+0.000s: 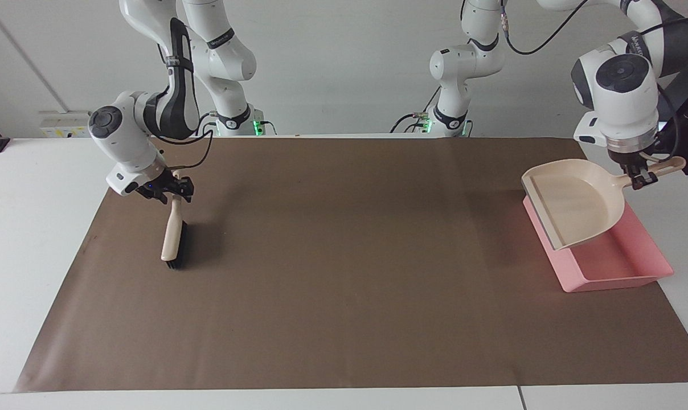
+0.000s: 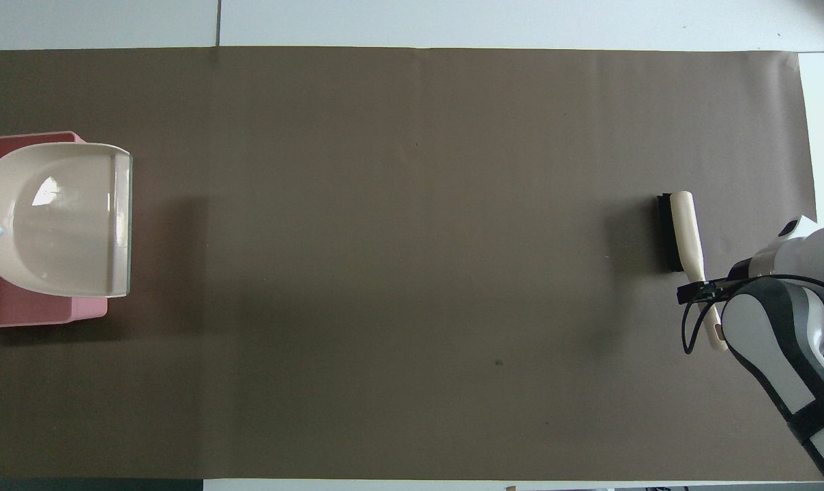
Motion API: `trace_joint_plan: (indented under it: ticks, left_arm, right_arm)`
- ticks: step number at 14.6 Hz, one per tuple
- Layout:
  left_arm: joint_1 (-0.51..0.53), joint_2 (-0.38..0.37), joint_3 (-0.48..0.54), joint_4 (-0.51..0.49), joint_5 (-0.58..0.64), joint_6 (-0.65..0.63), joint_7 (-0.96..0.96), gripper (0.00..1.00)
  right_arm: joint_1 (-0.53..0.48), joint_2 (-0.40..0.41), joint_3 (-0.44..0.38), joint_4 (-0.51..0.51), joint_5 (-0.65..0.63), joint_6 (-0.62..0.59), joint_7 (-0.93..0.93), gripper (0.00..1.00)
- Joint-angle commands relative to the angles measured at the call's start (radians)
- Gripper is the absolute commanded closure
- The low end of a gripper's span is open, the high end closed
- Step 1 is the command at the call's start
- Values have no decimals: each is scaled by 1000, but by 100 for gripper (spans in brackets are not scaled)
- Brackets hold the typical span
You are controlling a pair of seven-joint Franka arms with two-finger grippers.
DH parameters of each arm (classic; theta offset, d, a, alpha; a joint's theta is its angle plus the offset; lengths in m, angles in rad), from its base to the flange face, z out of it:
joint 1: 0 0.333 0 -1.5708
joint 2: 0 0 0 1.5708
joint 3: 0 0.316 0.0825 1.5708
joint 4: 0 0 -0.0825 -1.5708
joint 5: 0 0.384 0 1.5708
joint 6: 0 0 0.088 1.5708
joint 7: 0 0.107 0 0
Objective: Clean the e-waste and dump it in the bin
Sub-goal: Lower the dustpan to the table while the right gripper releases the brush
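Observation:
The robot's left gripper should release the beige dustpan, held tilted with its lip down just over the pink bin, on the brown mat (image 2: 268,271) near the pink bin, toward the brush.
My left gripper (image 1: 637,175) is shut on the handle of the beige dustpan (image 1: 572,202), holding it tilted with its lip down just over the pink bin (image 1: 623,256). In the overhead view the dustpan (image 2: 57,218) covers most of the bin (image 2: 37,310). The e-waste is hidden under the dustpan. My right gripper (image 1: 172,189) sits at the handle of a beige brush (image 1: 172,239) with black bristles, its fingers spread on either side of the handle. The brush head rests on the mat (image 2: 681,228) below my right gripper (image 2: 702,292).
A brown paper mat (image 1: 344,273) covers most of the white table. The bin stands at the left arm's end of the mat, the brush at the right arm's end.

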Motion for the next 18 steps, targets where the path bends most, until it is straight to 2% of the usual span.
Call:
trace_joint_plan:
  ticks: [1,4,7,8,11,16,18]
  left_arm:
    - [-113,-37,12,-126,-52,20,-126,100]
    - [-210,-31,12,-232,-60,106,-247,100]
    - [-281,-7,12,-279,-78,145,-355,100]
    - [-290,-4,12,-293,-84,151,-355,100]
    - [-292,22,12,-310,-116,205,-357,100]
    - [-310,26,12,-355,-116,261,-360,100]
    - [-319,26,12,-367,-116,287,-363,100]
  right_arm:
    - [7,-8,14,101,-5,-22,-15,0]
    - [7,-8,12,196,-9,0,-15,0]
    - [9,-35,12,266,-11,-34,-13,0]
    - [13,-42,12,302,-12,-70,-2,0]
    - [16,-31,19,465,-25,-240,189,0]
    - [15,13,22,732,-45,-524,323,0]
    - [16,13,23,767,-42,-589,334,0]
